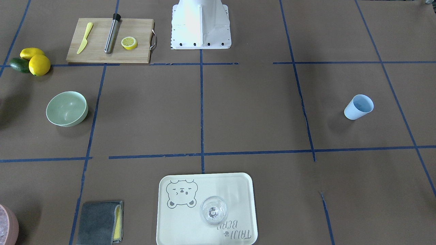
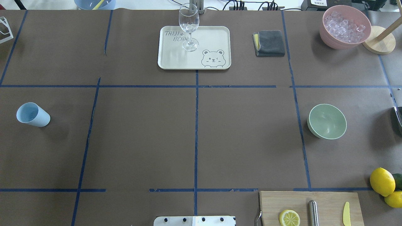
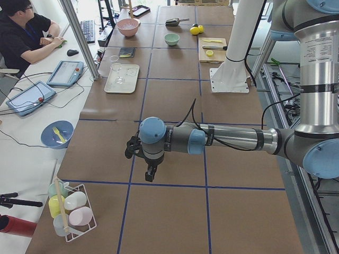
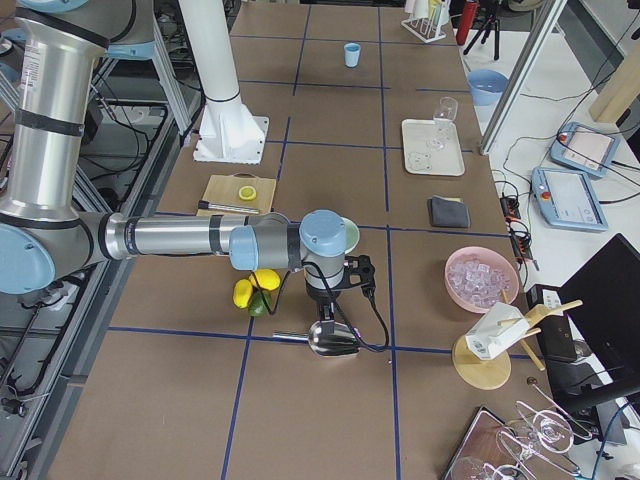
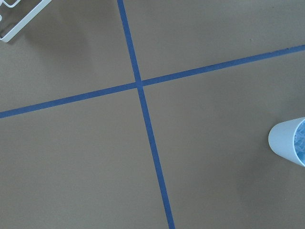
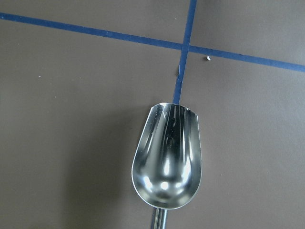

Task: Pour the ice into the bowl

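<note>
Next, my right gripper grabs the mint-green bowl at the rim (image 1: 47, 112) on the side facing away from the light blue cup.
The mint-green bowl (image 2: 327, 121) stands empty on the table's right part; it also shows in the front view (image 1: 66, 109). The ice (image 2: 345, 26) is piled in a pink bowl (image 2: 333, 42) at the far right corner. An empty metal scoop (image 6: 167, 157) is right below the right wrist camera, beyond the bowl. My right gripper (image 4: 324, 312) is high over the scoop (image 4: 332, 340); it does not hold the scoop, but I cannot tell whether it is open. My left gripper (image 3: 150, 172) hangs over the table's left end near a light blue cup (image 2: 33, 115); I cannot tell its state.
A cream tray (image 2: 216, 37) with a clear wine glass (image 2: 189, 26) is at the far middle, a grey cloth (image 2: 269, 43) beside it. A cutting board (image 2: 326, 201) with a lemon half, muddler and yellow knife lies near right. Lemons (image 2: 382, 181) lie beside it.
</note>
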Controlling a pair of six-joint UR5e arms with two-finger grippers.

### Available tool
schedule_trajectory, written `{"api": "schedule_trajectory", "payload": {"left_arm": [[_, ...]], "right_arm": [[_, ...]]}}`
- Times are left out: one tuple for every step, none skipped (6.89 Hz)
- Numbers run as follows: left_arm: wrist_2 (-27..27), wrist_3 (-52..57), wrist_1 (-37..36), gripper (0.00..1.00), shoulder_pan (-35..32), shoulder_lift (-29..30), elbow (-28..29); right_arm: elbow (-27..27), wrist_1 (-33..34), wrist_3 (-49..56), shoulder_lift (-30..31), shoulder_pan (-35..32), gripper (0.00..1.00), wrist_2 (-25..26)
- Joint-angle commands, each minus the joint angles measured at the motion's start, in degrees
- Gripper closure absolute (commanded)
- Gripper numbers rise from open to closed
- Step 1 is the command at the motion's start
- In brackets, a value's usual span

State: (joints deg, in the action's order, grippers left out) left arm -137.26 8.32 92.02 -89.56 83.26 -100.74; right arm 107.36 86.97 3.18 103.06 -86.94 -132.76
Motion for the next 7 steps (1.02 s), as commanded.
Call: {"api": "schedule_trajectory", "payload": {"left_arm": [[-0.02,-0.14,0.00,0.00,0.00,-0.11,-0.16],[-0.02,-0.14,0.00,0.00,0.00,-0.11,-0.16],[-0.02,-0.14,0.00,0.00,-0.09,-0.11,-0.16],[-0.02,-0.14,0.00,0.00,0.00,-0.11,-0.24],[-0.02,-0.14,0.00,0.00,-0.09,-0.20,-0.24],[-0.11,-0.14,0.00,0.00,-0.09,-0.29,-0.24],[-0.20,-0.14,0.00,0.00,-0.09,-0.38,-0.33]], "right_arm": [[1.53,-8.34,-0.02,-2.67,0.01,0.00,0.30],[1.01,-10.05,-0.71,-2.95,0.19,0.00,0.22],[-0.56,-10.24,-6.73,-5.56,0.28,0.00,-1.26],[-0.40,-11.37,-10.61,-5.50,0.28,0.00,-2.15],[-0.84,-13.47,-10.91,-4.80,0.28,0.00,-2.42],[-0.49,-16.45,-11.44,-4.62,0.97,0.00,-4.51],[-0.49,-20.05,-11.70,-4.62,1.94,0.00,-7.66]]}}
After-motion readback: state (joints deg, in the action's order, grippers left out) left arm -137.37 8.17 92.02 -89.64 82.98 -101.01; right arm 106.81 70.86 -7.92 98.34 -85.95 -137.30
